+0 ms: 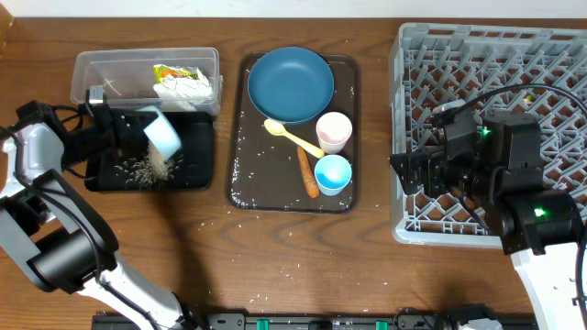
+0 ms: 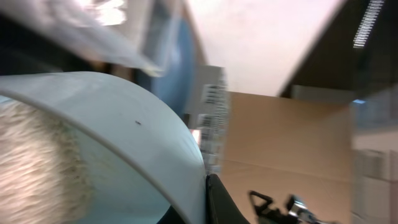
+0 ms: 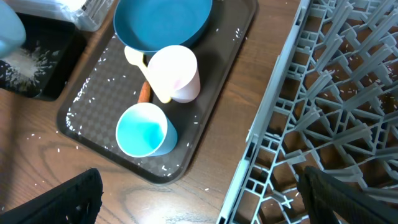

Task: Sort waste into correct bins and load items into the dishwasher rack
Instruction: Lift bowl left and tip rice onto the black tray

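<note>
The robot's left gripper needs to release the pale blue bowl on the brown tray [image 1: 268,174] next to the carrot stick, toward the black tray.
My left gripper [image 1: 124,137] is shut on the pale blue bowl [image 1: 162,134] and holds it tipped over the black tray [image 1: 197,147]. White rice [image 1: 154,165] pours from it onto the tray. In the left wrist view the bowl [image 2: 124,130] fills the lower left of the frame with rice [image 2: 37,168] inside. The clear tub [image 1: 101,69] holds the snack wrapper [image 1: 179,73] and white tissue [image 1: 188,89]. The dark blue plate [image 1: 290,84], yellow spoon [image 1: 292,136], pink cup [image 1: 334,130], light blue cup [image 1: 332,174] and carrot stick [image 1: 307,172] lie on the brown tray [image 1: 252,188]. My right gripper [image 3: 199,193] is open and empty at the grey rack's [image 1: 550,55] left edge.
Loose rice grains are scattered on the brown tray [image 3: 93,93] and on the wood table [image 1: 275,238]. The rack [image 3: 323,112] fills the right side. The light blue cup [image 3: 144,130] and pink cup [image 3: 177,71] stand near the brown tray's right edge.
</note>
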